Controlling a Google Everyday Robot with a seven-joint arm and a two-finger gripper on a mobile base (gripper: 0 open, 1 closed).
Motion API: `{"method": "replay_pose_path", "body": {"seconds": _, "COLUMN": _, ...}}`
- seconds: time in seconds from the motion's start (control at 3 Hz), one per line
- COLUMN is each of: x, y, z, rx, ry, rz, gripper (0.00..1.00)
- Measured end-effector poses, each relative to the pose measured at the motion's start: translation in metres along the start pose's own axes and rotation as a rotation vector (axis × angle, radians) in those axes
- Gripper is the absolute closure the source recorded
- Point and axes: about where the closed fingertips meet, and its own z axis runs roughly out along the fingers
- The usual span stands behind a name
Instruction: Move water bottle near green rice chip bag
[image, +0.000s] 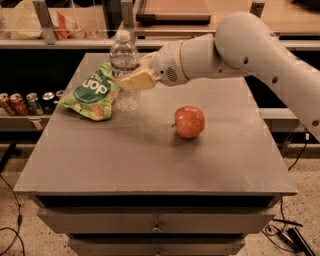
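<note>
My gripper should set the water bottle down and let go of it on the grey table (116, 121) next to the front corner of the green rice chip bag, facing the apple.
The water bottle (123, 59) is clear with a white cap and stands upright at the right edge of the green rice chip bag (92, 92), touching or nearly touching it. The bag lies flat on the back left of the grey table (150, 160). My gripper (135, 79) reaches in from the right on a white arm. Its tan fingers (140, 80) are shut on the bottle's middle. The bottle's base is at or just above the table top.
A red-orange apple (189, 121) sits near the table's middle, right of the bottle. Several drink cans (22, 102) stand on a low shelf to the left. A counter with clutter runs behind the table.
</note>
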Motion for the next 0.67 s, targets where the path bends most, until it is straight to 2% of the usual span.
{"method": "replay_pose_path", "body": {"seconds": 0.67, "x": 0.0089, "y": 0.0158, "z": 0.0147, "rx": -0.032, "ry": 0.032, "rz": -0.027, "gripper": 1.0}}
